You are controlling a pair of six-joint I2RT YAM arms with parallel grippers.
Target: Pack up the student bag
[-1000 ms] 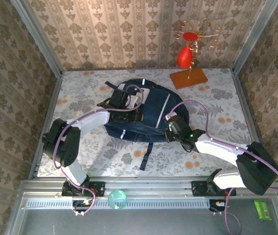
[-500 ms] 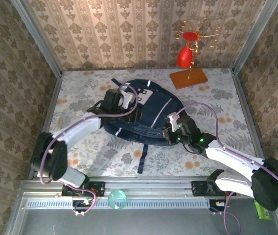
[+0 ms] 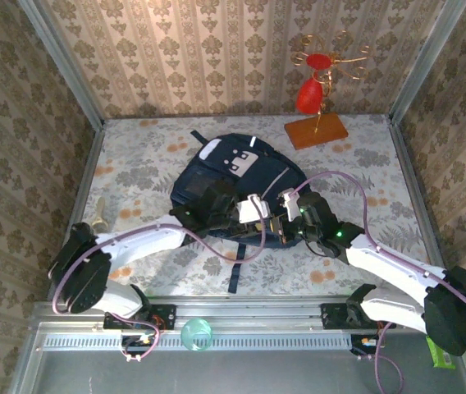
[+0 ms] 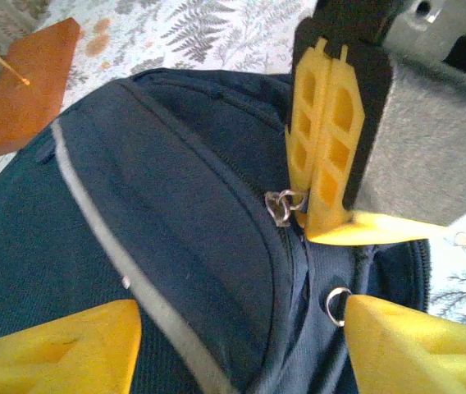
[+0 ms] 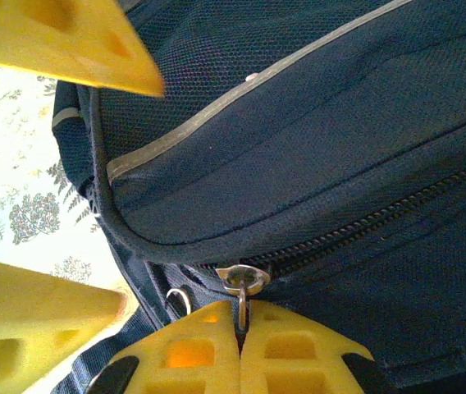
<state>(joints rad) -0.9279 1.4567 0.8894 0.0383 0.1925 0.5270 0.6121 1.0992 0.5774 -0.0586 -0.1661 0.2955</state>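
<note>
The student bag lies at a slant while my right gripper holds its zipper pull, so next my left gripper pulls the bag straight and pinches the bag's edge (image 4: 276,328).
The student bag (image 3: 237,176), dark navy with grey trim and white patches, lies flat mid-table. My right gripper (image 5: 241,318) is shut on the metal zipper pull (image 5: 243,283) at the bag's near edge, and its closed yellow fingers (image 4: 327,139) hold that same pull (image 4: 280,205) in the left wrist view. My left gripper (image 4: 241,318) stands open just beside it, its fingers straddling the bag's (image 4: 159,222) fabric with nothing gripped. From above, the left gripper (image 3: 259,215) and right gripper (image 3: 280,220) almost meet at the bag's front edge. A second small ring (image 4: 337,302) sits by my left gripper's right finger.
An orange wooden base (image 3: 315,131) carrying a red ornament (image 3: 309,94) on gold wire stands at the back right. A black strap (image 3: 239,267) trails toward the front edge. A small beige object (image 3: 98,215) lies at the left. Patterned walls close three sides.
My left gripper opened, left the bag's far left side and swung round to its near edge beside the right gripper. The bag shifted and flattened. The right gripper stayed shut on the pull.
</note>
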